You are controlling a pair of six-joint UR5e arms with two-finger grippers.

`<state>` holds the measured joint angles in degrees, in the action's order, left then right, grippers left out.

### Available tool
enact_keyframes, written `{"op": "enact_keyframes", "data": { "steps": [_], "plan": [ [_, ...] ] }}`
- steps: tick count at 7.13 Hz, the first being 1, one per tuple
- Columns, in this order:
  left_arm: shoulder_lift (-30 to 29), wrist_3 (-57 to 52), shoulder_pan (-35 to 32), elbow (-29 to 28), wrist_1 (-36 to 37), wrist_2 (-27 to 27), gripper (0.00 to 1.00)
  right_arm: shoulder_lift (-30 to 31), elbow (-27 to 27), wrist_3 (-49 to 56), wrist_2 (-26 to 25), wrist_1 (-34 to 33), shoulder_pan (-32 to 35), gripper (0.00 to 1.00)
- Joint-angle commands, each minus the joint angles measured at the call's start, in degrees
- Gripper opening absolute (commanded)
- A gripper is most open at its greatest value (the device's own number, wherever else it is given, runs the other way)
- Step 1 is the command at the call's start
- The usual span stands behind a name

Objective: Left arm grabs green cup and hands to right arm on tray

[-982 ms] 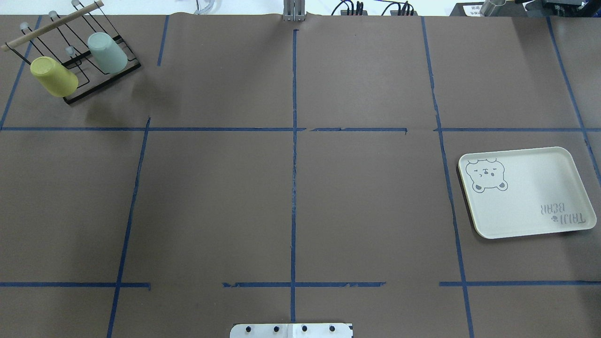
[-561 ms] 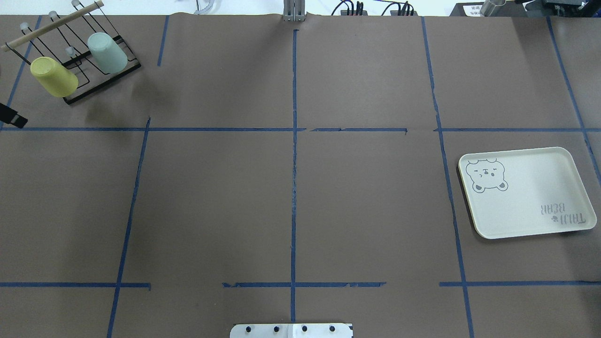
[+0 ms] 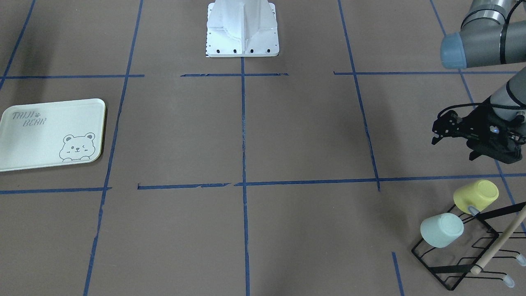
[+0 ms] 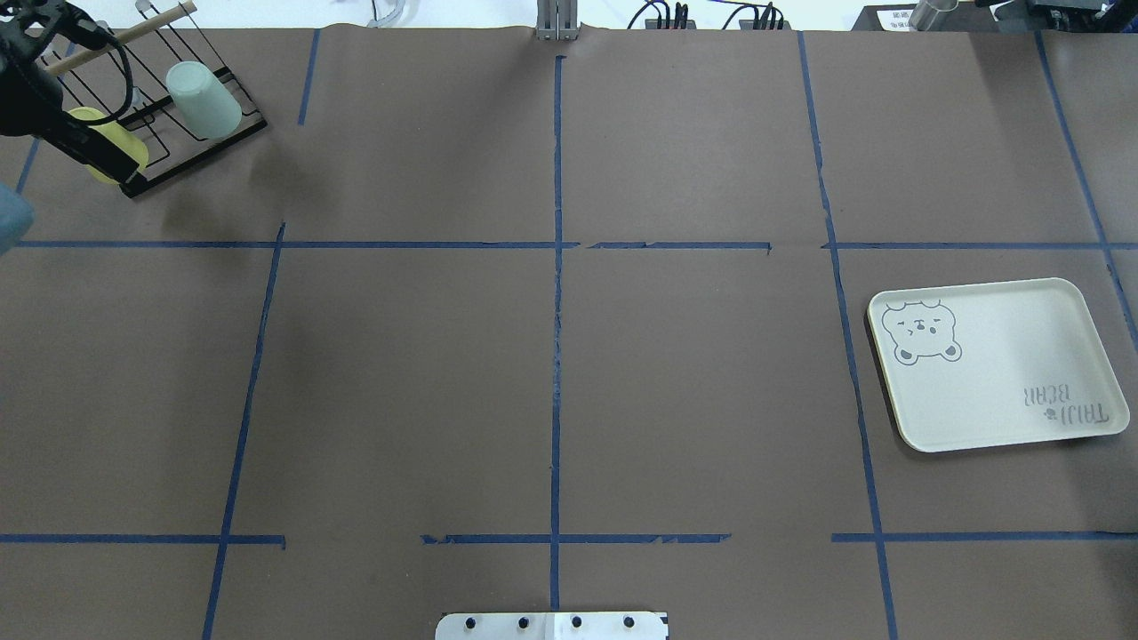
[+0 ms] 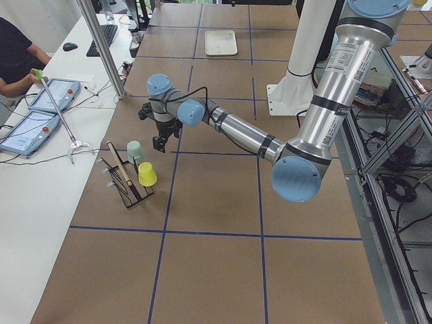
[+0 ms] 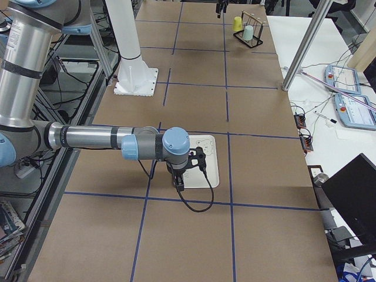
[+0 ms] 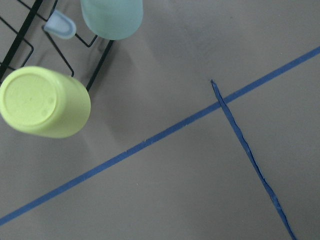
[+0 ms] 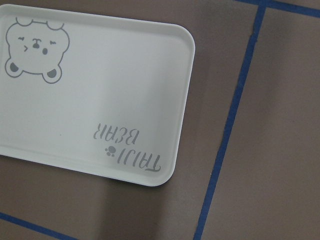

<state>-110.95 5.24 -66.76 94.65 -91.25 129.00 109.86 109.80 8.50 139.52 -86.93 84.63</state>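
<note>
The green cup's upturned bottom end (image 3: pixel 449 227) (image 7: pixel 112 10), beside the yellow cup on the rack, is next for my left gripper, which should go there and close.
The green cup (image 4: pixel 203 100) hangs upside down on a black wire rack (image 4: pixel 233 132) at the table's far left; it also shows in the front view (image 3: pixel 441 230) and at the top of the left wrist view (image 7: pixel 111 17). My left gripper (image 3: pixel 489 158) hovers near the rack, on the robot's side of it, and points down. Its fingers look apart and hold nothing. In the overhead view it (image 4: pixel 89 151) overlaps the yellow cup. The tray (image 4: pixel 996 364) lies on the right and has nothing on it. My right gripper (image 6: pixel 179 185) hangs by the tray's right edge; it is open.
A yellow cup (image 3: pixel 476 196) hangs on the same rack beside the green one, closer to the left gripper. A wooden rod (image 3: pixel 499 242) tops the rack. The robot's white base (image 3: pixel 242 28) stands mid-table. Blue tape lines cross the brown cover.
The left arm has come in from the overhead view's left edge and moved toward the far side; it now covers part of the rack and yellow cup. Cups and tray have not moved.
</note>
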Motion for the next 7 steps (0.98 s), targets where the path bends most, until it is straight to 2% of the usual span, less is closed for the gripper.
{"op": "enact_keyframes", "data": {
  "steps": [1, 3, 6, 7],
  "plan": [
    [-3.48, -0.06, 0.41, -5.86, -5.91, -4.0, 1.0, 0.0, -0.02, -0.06, 0.05, 0.0, -0.95, 1.0],
    [-6.45, 0.21, 0.75, -9.11, -9.29, -10.32, 1.0, 0.0, -0.37, 0.03, 0.05, 0.0, -1.56, 1.0],
    [-13.12, 0.82, 1.02, -19.11, -11.76, -10.88, 1.0, 0.0, -0.64, 0.03, 0.05, 0.0, -2.62, 1.0],
    [-13.32, 5.78, 1.11, -19.67, -11.84, -10.88, 1.0, 0.0, -0.72, 0.03, 0.05, 0.0, -2.71, 1.0]
  ]
}}
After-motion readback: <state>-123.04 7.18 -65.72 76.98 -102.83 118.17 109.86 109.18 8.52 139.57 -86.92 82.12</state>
